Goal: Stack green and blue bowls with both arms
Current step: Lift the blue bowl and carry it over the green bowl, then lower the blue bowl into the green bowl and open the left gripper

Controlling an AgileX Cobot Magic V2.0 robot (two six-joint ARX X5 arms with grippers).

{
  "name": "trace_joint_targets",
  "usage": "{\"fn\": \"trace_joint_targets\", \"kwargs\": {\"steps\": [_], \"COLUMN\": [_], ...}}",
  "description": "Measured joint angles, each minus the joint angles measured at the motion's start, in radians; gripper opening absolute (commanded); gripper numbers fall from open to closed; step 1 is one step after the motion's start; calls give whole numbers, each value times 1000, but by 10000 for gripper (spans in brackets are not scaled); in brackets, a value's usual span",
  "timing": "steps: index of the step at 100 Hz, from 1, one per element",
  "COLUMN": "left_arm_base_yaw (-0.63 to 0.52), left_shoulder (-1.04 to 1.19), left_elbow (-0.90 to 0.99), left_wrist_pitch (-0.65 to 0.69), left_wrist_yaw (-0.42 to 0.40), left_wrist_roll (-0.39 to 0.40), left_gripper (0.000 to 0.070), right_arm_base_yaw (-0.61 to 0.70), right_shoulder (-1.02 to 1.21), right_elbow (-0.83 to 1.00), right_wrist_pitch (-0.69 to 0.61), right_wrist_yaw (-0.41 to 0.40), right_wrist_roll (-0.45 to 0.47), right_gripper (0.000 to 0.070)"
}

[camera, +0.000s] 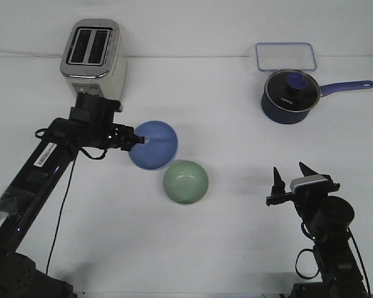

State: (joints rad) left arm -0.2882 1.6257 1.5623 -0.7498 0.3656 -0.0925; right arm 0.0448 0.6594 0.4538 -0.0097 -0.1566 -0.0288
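Note:
The left gripper I have will release the blue bowl inside the green bowl (pixel 186 182), within its rim.
The blue bowl (pixel 153 144) is left of the table's middle, and its lower right edge overlaps the rim of the green bowl (pixel 185 182) in the front view. The green bowl rests upright on the white table. My left gripper (pixel 137 139) reaches in from the left and is shut on the blue bowl's left rim. The bowl looks slightly tilted. My right gripper (pixel 292 177) is at the front right, well apart from both bowls. It points toward the back, open, with nothing between its fingers.
A silver toaster (pixel 92 56) stands at the back left, just behind the left arm. A dark blue saucepan (pixel 288 94) with a glass lid and a long handle sits at the back right. Behind it lies a clear blue-rimmed container (pixel 285 56).

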Motion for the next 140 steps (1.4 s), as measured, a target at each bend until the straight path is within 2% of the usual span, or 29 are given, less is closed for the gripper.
{"fn": "trace_joint_targets", "kwargs": {"steps": [54, 82, 99, 140], "left_arm_base_yaw": [-224, -256, -253, -253], "left_shoulder": [98, 133, 135, 182], "left_elbow": [-18, -21, -21, -21], "left_wrist_pitch": [-13, -12, -12, -8], "left_wrist_yaw": [-8, -12, -58, -61], "left_wrist_roll": [0, 0, 0, 0], "left_gripper": [7, 7, 7, 10], "right_arm_base_yaw": [0, 0, 0, 0], "right_shoulder": [0, 0, 0, 0], "right_elbow": [0, 0, 0, 0], "right_wrist_pitch": [0, 0, 0, 0], "right_wrist_yaw": [0, 0, 0, 0], "right_wrist_roll": [0, 0, 0, 0], "right_gripper": [486, 486, 486, 486]}}
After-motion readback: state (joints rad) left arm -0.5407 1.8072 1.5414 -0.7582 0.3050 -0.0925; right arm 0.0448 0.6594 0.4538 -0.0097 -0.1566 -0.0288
